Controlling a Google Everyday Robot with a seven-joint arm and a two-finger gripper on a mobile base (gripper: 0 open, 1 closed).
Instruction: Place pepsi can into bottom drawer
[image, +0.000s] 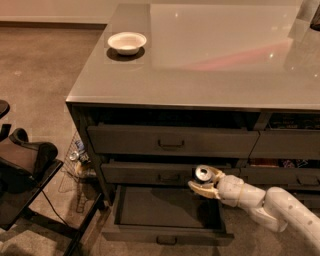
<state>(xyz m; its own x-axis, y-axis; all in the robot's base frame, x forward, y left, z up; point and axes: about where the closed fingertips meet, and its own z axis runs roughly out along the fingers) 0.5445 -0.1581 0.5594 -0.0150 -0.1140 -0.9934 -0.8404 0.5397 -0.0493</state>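
Note:
Next, my gripper lets go of the pepsi can near the middle of the bottom drawer's bare inside (158, 210), behind that drawer's front handle.
The pepsi can (203, 174) shows its silver top with pull tab; its dark body is mostly hidden by my fingers. My gripper (205, 182) is shut on the can and holds it upright over the right part of the open bottom drawer (165, 210), just in front of the middle drawer (145, 173). The bottom drawer is pulled out, its dark interior bare. My white arm (270, 202) reaches in from the lower right.
A white bowl (127, 42) sits on the grey countertop (225, 55) at the far left. The top drawer (172, 141) is shut. A black chair (25, 170) stands at left, with a wire rack of small items (77, 155) beside the cabinet.

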